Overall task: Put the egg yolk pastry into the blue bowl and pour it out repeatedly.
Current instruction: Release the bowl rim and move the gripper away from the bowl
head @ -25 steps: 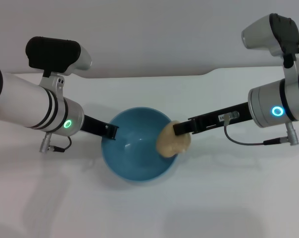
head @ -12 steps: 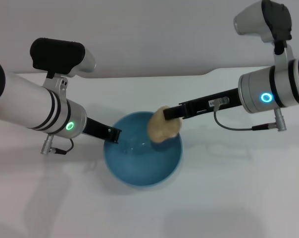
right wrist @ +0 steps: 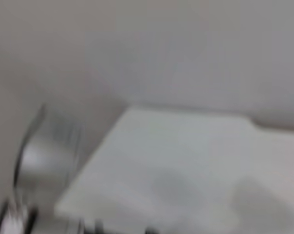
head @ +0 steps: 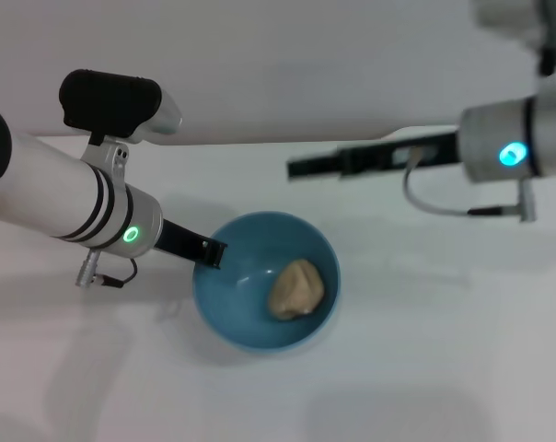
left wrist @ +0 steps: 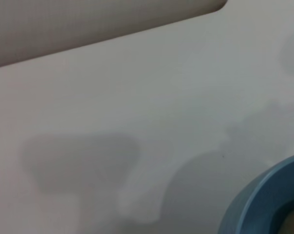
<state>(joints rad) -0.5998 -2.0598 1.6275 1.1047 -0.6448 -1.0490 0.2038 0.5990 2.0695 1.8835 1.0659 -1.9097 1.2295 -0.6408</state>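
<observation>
I will set the blue bowl down with my left gripper on the white table, slightly farther from the grey wall (head: 283,328).
The blue bowl (head: 250,313) stands on the white table in the head view, in the middle. The egg yolk pastry (head: 295,289) lies inside it, on its right half. My left gripper (head: 210,250) is shut on the bowl's left rim. My right gripper (head: 298,168) is open and empty, raised above and behind the bowl, well clear of the pastry. The left wrist view shows only a piece of the bowl and a bit of the pastry inside (left wrist: 264,204). The right wrist view shows neither the bowl nor the pastry.
The white table (head: 425,368) ends at a back edge against a grey wall (head: 260,55). The blurred right wrist view shows the table top (right wrist: 186,165) and the wall behind it.
My right gripper carried the pastry over the bowl and let it go. The pastry now lies in the bowl. The right gripper has risen and drawn back. The left gripper stays on the rim.
</observation>
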